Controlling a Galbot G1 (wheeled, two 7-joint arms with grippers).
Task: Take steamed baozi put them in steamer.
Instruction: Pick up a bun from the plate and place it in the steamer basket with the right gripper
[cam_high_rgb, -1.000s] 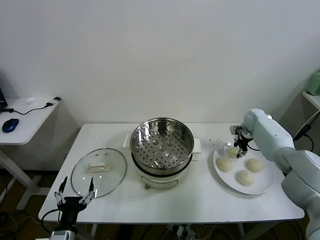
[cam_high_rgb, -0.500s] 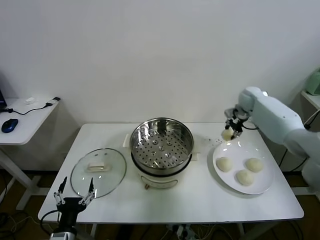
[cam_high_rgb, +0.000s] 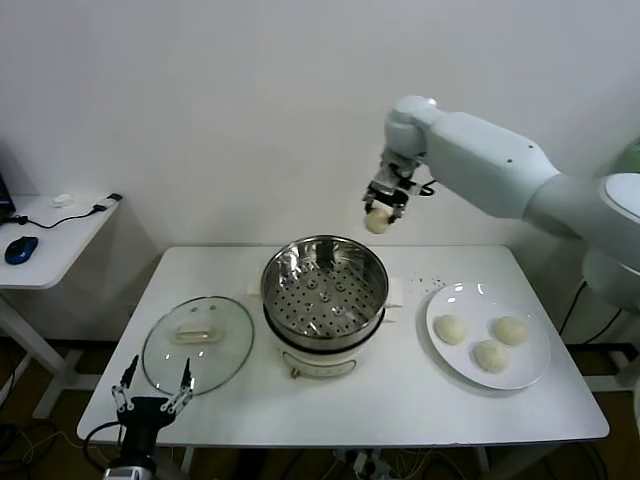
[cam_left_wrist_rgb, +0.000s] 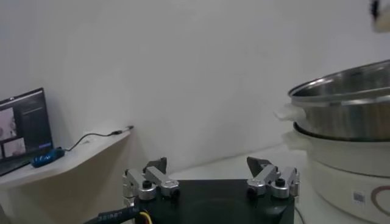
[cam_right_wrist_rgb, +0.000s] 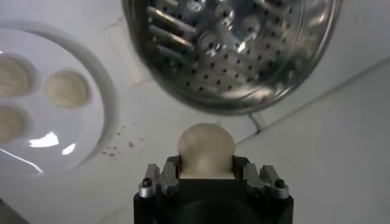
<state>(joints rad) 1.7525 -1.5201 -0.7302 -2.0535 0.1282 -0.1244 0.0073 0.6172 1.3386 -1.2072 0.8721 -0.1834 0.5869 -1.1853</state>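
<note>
Next, my right gripper releases the baozi on the steamer's perforated tray (cam_high_rgb: 323, 272) (cam_right_wrist_rgb: 244, 49), just behind the bumps in the middle of the tray. The baozi is still above the steamer's rim.
My right gripper (cam_high_rgb: 380, 214) hangs in the air above the back right rim of the steamer (cam_high_rgb: 324, 288), shut on one cream-white steamed baozi (cam_high_rgb: 377, 222). From the right wrist the held baozi (cam_right_wrist_rgb: 206, 148) sits between the fingers, with the steamer's perforated tray (cam_right_wrist_rgb: 237, 45) below it. Three more baozi (cam_high_rgb: 450, 328) (cam_high_rgb: 509, 329) (cam_high_rgb: 491, 354) lie on the white plate (cam_high_rgb: 530, 376) at the right of the table. The steamer tray holds nothing. My left gripper (cam_high_rgb: 151, 394) is parked open at the table's front left edge; in its wrist view the left gripper (cam_left_wrist_rgb: 211, 175) has nothing between its fingers.
A round glass lid (cam_high_rgb: 198, 344) lies flat on the table left of the steamer. A side desk (cam_high_rgb: 55, 240) with a blue mouse (cam_high_rgb: 20, 249) stands at far left. The steamer's steel wall (cam_left_wrist_rgb: 347, 112) rises close to the left gripper.
My right gripper lifted one baozi off the plate and carried it up and to the left, over the steamer's back right rim. The left arm stayed put.
</note>
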